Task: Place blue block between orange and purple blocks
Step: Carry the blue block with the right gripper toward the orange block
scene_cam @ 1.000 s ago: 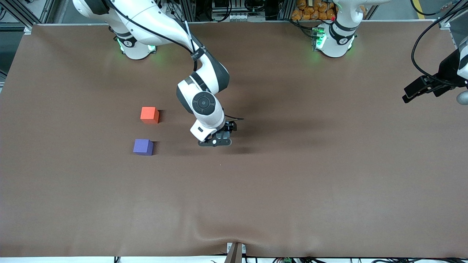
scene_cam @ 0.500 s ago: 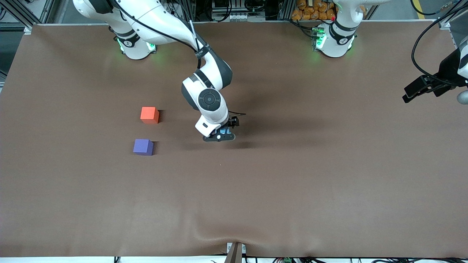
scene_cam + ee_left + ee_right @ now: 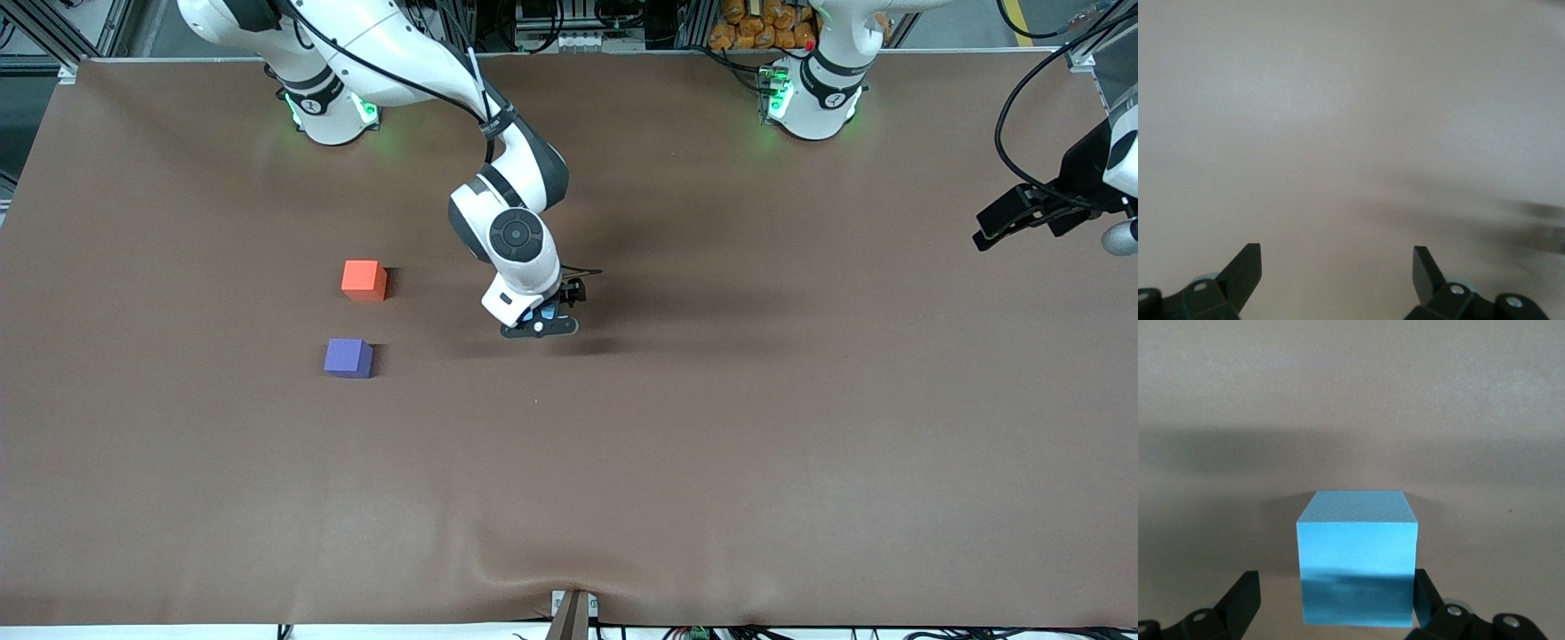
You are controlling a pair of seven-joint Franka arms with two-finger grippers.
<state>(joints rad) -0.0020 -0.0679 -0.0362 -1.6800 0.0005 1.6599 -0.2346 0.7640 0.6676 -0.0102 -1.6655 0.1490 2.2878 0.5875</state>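
Observation:
The blue block should go between the orange and purple blocks, so my right gripper will close on the blue block's opposite sides (image 3: 548,310) (image 3: 1358,597).
The blue block (image 3: 1357,553) rests on the brown table near its middle. My right gripper (image 3: 1336,587) is low over it, open, with one finger on each side; one finger looks close against a side face. In the front view only a sliver of the blue block (image 3: 545,313) shows under the right gripper (image 3: 539,325). The orange block (image 3: 364,279) and the purple block (image 3: 348,357) lie toward the right arm's end, with a gap between them and the purple one nearer the camera. My left gripper (image 3: 981,238) waits open over the table's left-arm end, holding nothing (image 3: 1337,257).
A brown cloth (image 3: 711,427) covers the table and has a wrinkle (image 3: 533,573) near the front edge. A small bracket (image 3: 572,613) sticks up at the middle of that edge. Cables hang by the left arm (image 3: 1022,107).
My right gripper has shifted a little toward the left arm's end and come down around the blue block, which now shows beneath it. The left gripper barely moved.

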